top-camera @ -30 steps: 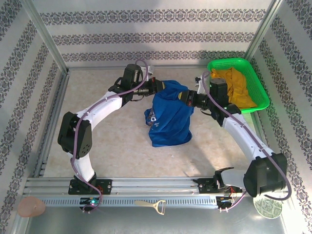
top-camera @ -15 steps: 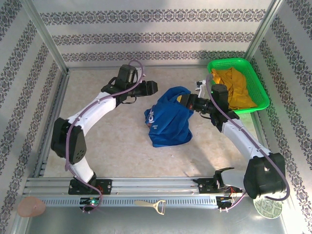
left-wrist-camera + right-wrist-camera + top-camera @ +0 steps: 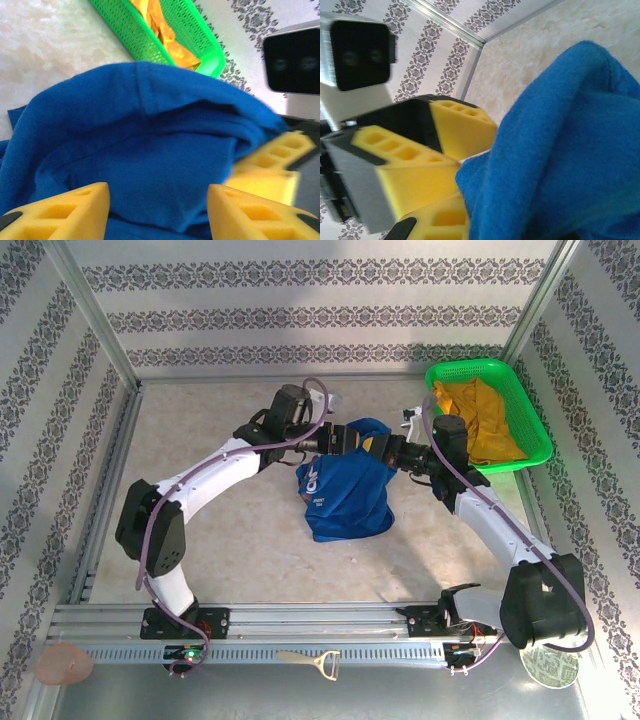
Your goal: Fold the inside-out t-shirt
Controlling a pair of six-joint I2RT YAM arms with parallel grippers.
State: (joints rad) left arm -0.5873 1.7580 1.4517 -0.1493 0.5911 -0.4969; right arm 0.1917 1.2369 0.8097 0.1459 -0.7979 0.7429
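Note:
The raised edge of the t-shirt covers the fingers of my right gripper, so my left gripper will hold that edge while my right gripper opens and pinches nearer to the edge's end point(image 3: 473, 176).
The inside-out t-shirt point(image 3: 342, 490) is a royal-blue bunch at mid-table, with its far top edge lifted. My right gripper point(image 3: 376, 448) is shut on that raised edge; in the right wrist view the blue cloth point(image 3: 560, 150) fills the right side, and my left gripper point(image 3: 470, 230) shows beside it. My left gripper point(image 3: 344, 443) stands open right against the same edge, facing the right one. In the left wrist view my left gripper point(image 3: 157, 210) has blue cloth point(image 3: 150, 150) between and beyond its spread yellow fingers point(image 3: 70, 210), which do not pinch it.
A green basket point(image 3: 515, 400) holding a mustard-yellow garment point(image 3: 482, 420) sits at the back right, close behind the right arm. The basket point(image 3: 200, 35) also shows past the shirt in the left wrist view. Patterned walls enclose the table. A peeler point(image 3: 312, 661) lies on the front rail.
My left gripper opened and let go of the shirt, swung away to the left, then came back to the raised edge, still open. The right gripper kept its hold.

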